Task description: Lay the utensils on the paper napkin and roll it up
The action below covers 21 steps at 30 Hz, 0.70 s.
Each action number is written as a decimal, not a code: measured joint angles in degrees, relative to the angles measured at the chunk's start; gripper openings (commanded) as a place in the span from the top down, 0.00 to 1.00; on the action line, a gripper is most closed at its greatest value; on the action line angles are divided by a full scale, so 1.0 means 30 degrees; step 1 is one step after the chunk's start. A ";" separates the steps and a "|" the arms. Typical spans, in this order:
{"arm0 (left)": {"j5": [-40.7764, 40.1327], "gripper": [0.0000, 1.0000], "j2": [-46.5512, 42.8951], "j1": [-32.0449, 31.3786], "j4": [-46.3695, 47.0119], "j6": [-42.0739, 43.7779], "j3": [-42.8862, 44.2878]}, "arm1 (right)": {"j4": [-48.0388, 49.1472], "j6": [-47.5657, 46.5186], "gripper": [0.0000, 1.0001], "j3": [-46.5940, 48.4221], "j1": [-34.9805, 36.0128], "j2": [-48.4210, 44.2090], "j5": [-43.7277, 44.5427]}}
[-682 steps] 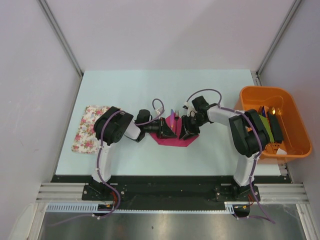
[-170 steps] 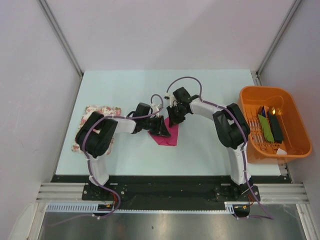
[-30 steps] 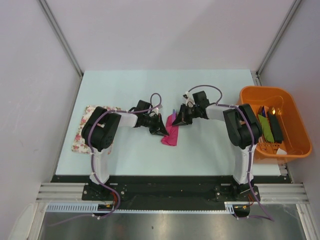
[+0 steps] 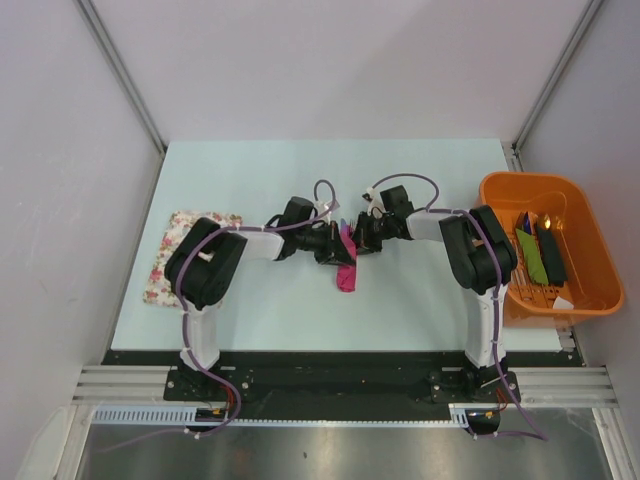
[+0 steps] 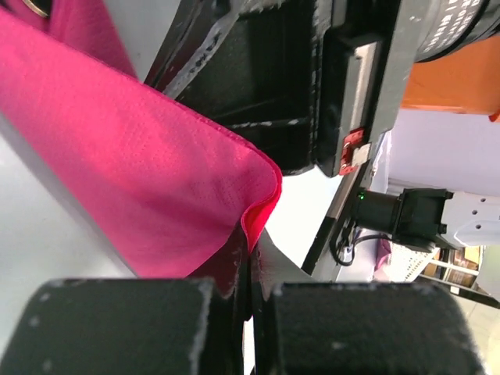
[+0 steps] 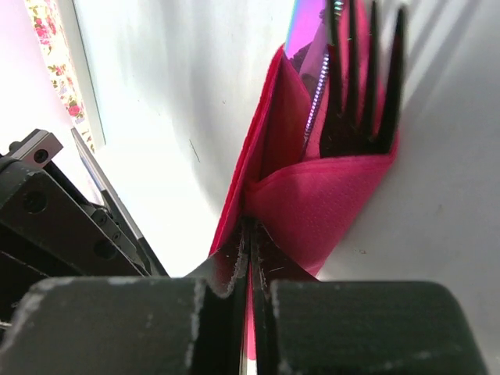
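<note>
The paper napkin's flap gapes next to the fork. My right gripper will open while my left gripper pulls the flap across, then pinch the napkin's overlapping edge [image 6: 251, 187].
The magenta paper napkin [image 4: 346, 268] lies folded into a narrow strip at the table's middle, pinched between both arms. My left gripper [image 4: 336, 251] is shut on one edge of the paper napkin [image 5: 141, 180], its jaws [image 5: 250, 269] tight together. My right gripper [image 4: 358, 243] is shut on the opposite fold, fingertips [image 6: 250, 242] clamping the pink paper napkin [image 6: 328, 203]. Inside the fold lie the utensils: a dark fork [image 6: 363, 86] with its tines sticking out, and a purple piece [image 6: 308, 23] beside it.
An orange tub [image 4: 545, 245] of green and black items stands at the right edge. A floral cloth mat [image 4: 185, 255] lies at the left, partly under the left arm. The two wrists are almost touching over the napkin.
Both grippers have come closer together and the napkin has narrowed from a wider fold to a thin strip. The right gripper has shut on the napkin.
</note>
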 measured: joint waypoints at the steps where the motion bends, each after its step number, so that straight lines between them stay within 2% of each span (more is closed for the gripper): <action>1: -0.0007 1.00 0.0029 -0.0022 0.0146 -0.0131 0.0000 | -0.0007 0.0000 1.00 0.0000 0.0000 0.0000 0.0000; 15: -0.0160 1.00 0.2229 -0.0146 0.2812 -0.1362 -0.0197 | -0.0146 -0.0051 1.00 0.0066 0.0000 0.0000 0.0036; 21: -0.0160 1.00 0.2353 -0.0160 0.2856 -0.0947 -0.0211 | -0.2412 -0.1224 0.92 0.1304 -0.0102 0.0000 0.0831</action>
